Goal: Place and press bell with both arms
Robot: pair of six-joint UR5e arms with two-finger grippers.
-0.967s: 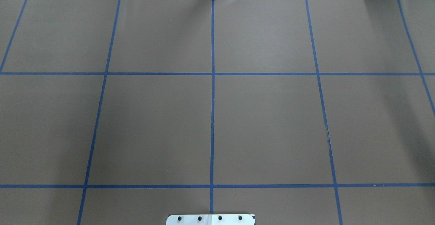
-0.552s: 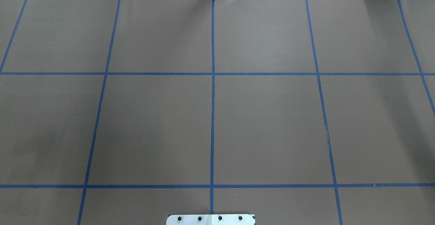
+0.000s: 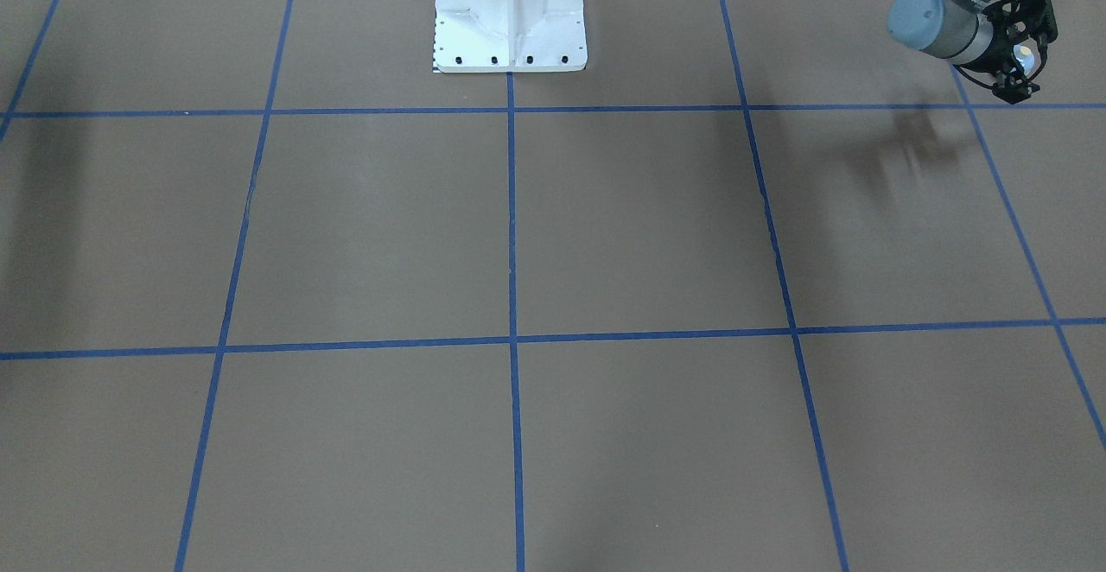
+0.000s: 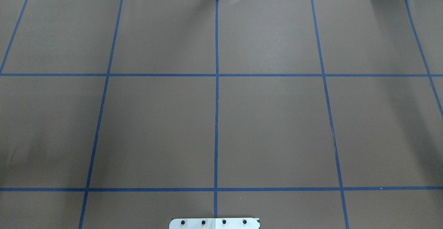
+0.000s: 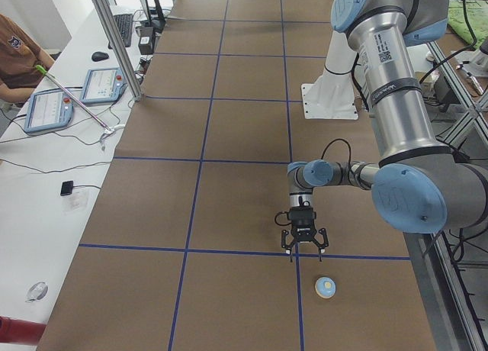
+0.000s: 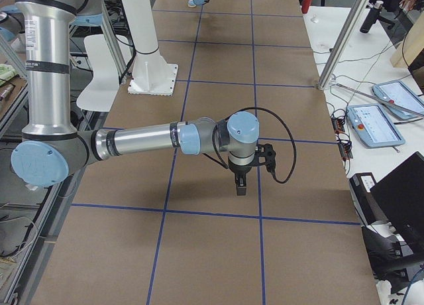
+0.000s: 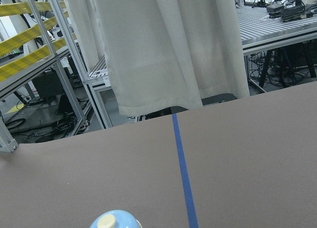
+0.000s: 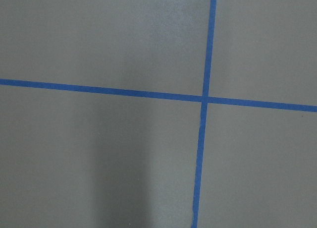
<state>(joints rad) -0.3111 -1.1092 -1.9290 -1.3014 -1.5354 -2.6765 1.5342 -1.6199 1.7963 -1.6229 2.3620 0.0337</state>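
Note:
The bell is next: next my left gripper moves over to it and closes on the bell's light-blue body [image 3: 1024,57] [image 7: 125,218], with the pale yellow button between its fingers.
The light-blue bell [image 5: 325,288] with its pale yellow button stands on the brown table near the robot's left end. It shows at the bottom edge of the left wrist view [image 7: 115,221] and through the gripper in the front view [image 3: 1026,55]. My left gripper [image 5: 303,253] is open and empty. It is held nearly level a little above the table beside the bell and apart from it, and also shows in the front view [image 3: 1026,43]. My right gripper [image 6: 240,189] points down well above the table near a tape line. I cannot tell whether it is open or shut.
The white bolted pedestal [image 3: 510,19] stands at the robot's side of the table. Blue tape lines [image 4: 216,101] divide the brown cover into squares. A side bench holds tablets [image 5: 49,111] and cables, with a seated person [image 5: 15,57] behind it. The overhead view shows neither arm.
Only a faint shadow at the lower left of the overhead view has shifted slightly. No arm or bell shows in that view.

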